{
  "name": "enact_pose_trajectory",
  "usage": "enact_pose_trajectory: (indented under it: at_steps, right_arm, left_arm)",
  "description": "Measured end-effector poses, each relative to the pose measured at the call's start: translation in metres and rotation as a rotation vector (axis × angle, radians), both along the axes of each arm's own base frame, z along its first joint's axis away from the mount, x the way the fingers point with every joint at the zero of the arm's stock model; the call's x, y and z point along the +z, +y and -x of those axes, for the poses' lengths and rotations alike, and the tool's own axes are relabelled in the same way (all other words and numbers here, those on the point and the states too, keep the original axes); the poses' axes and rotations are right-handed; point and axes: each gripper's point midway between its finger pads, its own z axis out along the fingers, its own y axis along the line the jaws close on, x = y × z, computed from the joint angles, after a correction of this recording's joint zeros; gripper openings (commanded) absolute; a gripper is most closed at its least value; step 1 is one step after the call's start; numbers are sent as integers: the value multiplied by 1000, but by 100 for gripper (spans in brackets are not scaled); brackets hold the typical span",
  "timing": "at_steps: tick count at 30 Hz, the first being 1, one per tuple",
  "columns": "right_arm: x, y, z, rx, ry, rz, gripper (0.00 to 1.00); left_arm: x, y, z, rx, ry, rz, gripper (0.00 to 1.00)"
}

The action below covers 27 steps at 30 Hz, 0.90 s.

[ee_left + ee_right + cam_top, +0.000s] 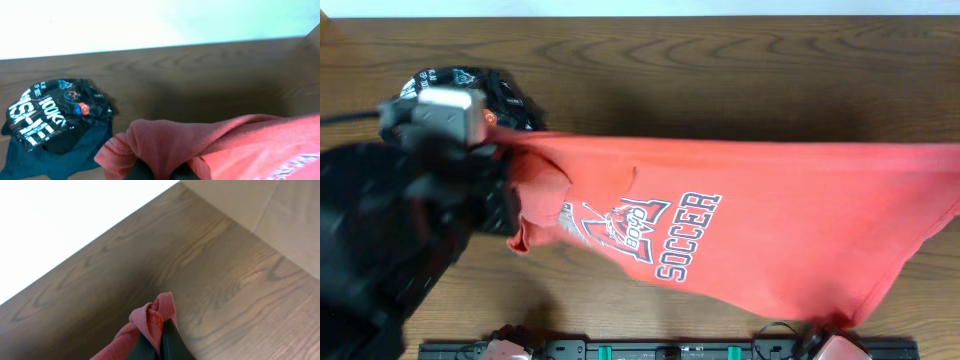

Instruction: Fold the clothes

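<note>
Next, my left gripper lets go of the T-shirt's bunched fold on the wood (607,250) between the black garment and the black rail.
The orange-red T-shirt (770,220) with dark "SOCCER" lettering hangs stretched across the table, held up at both ends. My left gripper (505,155) is shut on a bunched fold of the T-shirt at its left end; in the left wrist view the fabric (165,142) bulges out above the jaws (159,172). My right gripper is out of the overhead view past the right edge. In the right wrist view the right gripper (159,339) is shut on a pinched knot of the T-shirt (150,317) above the wood.
A black garment with white lettering (470,85) (42,117) lies crumpled at the back left, on a navy blue garment (60,157). The wooden table (720,80) runs wide. A black rail (650,350) lines the front edge. My left arm covers the left side.
</note>
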Motion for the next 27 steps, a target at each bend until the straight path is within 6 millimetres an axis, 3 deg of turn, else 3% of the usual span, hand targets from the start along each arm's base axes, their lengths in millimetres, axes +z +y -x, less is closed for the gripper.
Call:
enact_pose_trajectory:
  at_steps: [5,9,13,17,20,23,25,27]
  right_arm:
    - [-34,-19,-63,82,64,-49,1]
    - [-67,-26,-132,182,74,-62,1]
    - [-95,-19,-196,269,47,-63,1]
    - [-113,-5,-231,324,24,-74,1]
    - [-94,-4,-239,312,-27,-69,1]
    - [-42,-8,-238,284,-120,-15,1]
    - [-15,-10,-228,259,-150,18,1]
    - [-3,-11,-214,229,-141,39,1]
  left_arm:
    - [-39,-19,-56,-17,127,-99,6]
    - [-75,-28,-127,12,180,-142,6]
    - [-99,-21,-205,67,135,-129,6]
    - [-107,-4,-261,101,50,-97,6]
    - [-88,10,-280,96,-44,-54,6]
    - [-44,18,-280,71,-146,-6,6]
    - [-18,19,-267,45,-173,17,6]
    - [-6,17,-240,13,-140,36,6]
